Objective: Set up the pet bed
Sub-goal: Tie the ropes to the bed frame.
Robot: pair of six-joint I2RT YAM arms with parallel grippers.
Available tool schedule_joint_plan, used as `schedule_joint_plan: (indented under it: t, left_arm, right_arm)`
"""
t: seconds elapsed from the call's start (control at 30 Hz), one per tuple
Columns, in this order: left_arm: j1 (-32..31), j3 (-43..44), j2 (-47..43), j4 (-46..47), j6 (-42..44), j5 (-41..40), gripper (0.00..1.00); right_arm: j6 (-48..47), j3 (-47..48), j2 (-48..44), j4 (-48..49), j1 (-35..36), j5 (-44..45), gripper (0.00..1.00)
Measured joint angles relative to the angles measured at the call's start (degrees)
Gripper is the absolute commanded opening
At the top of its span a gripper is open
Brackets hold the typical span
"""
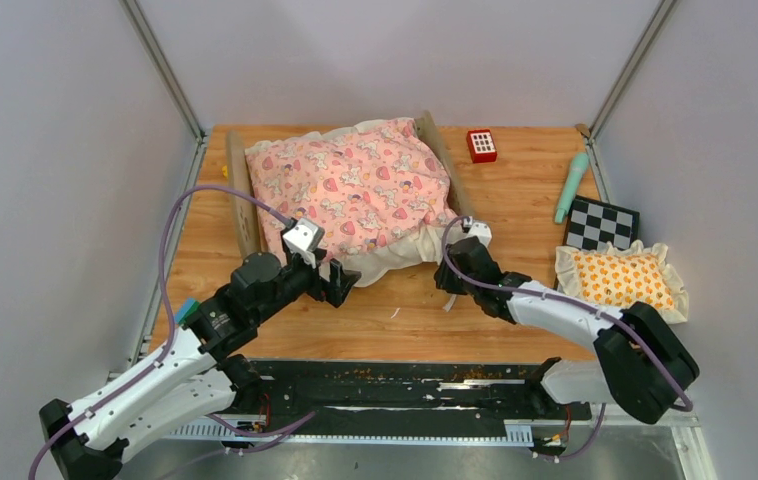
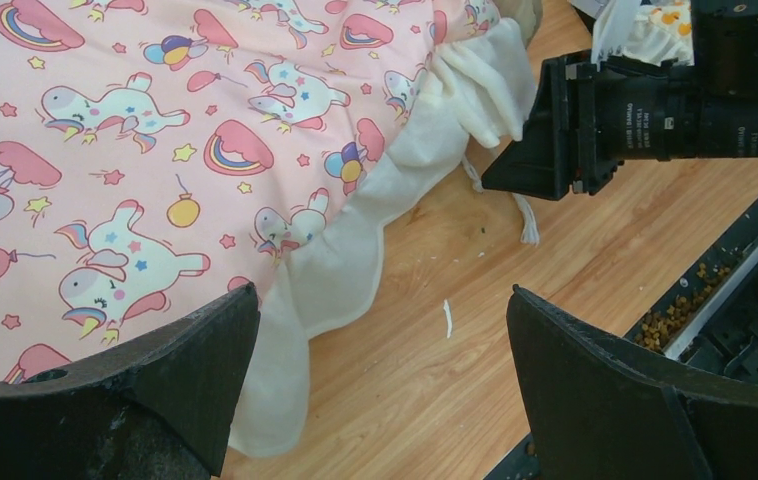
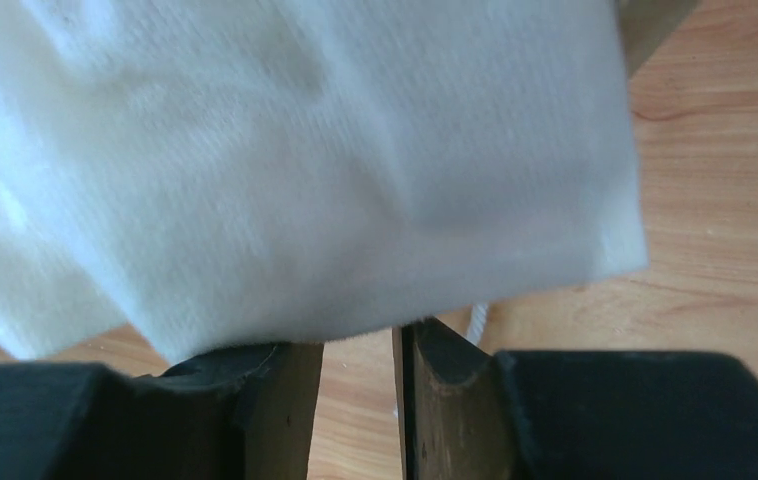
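The white ruffle's edge drapes over my right fingers; I will back clear, open, then pinch the ruffle by its corner [image 3: 627, 255] beside the frame.
The pet bed [image 1: 239, 190] stands at the back middle of the table, its light-wood frame showing at both sides. The pink unicorn quilt [image 1: 355, 185] covers it; the mattress is hidden. My left gripper [image 1: 340, 283] is open and empty at the quilt's near left corner. In the left wrist view [image 2: 383, 300] its jaws straddle bare wood beside the cream ruffle [image 2: 335, 270]. My right gripper [image 1: 452, 272] is at the quilt's near right corner. In the right wrist view [image 3: 355, 340] its jaws stand slightly apart, with the white ruffle [image 3: 305, 150] lying over their tips.
The orange-patterned frilled pillow [image 1: 620, 278] lies at the right, by a black-and-white checkered square [image 1: 602, 224]. A teal stick [image 1: 570, 187] and a red block [image 1: 481, 145] lie at the back right. Grey walls close in the sides and back. A black rail [image 1: 405, 385] runs along the near edge.
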Motion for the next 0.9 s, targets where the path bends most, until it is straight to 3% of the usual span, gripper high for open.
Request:
schedule_joint_plan:
  t: [0.5, 0.67, 0.9]
  left_arm:
    - [0.0, 0.0, -1.0, -1.4, 0.0, -1.0, 1.0]
    - [0.0, -0.1, -1.6, -1.5, 0.1, -1.2, 1.0]
    - [0.0, -0.3, -2.1, -1.7, 0.1, -1.4, 1.0]
  right_arm:
    - [0.4, 6.1, 12.7, -0.5, 2.6, 10.8, 0.29]
    - [0.5, 6.8, 13.9, -1.9, 4.0, 12.7, 0.15]
    - [1.3, 5.5, 12.9, -2.3, 4.9, 13.1, 0.02]
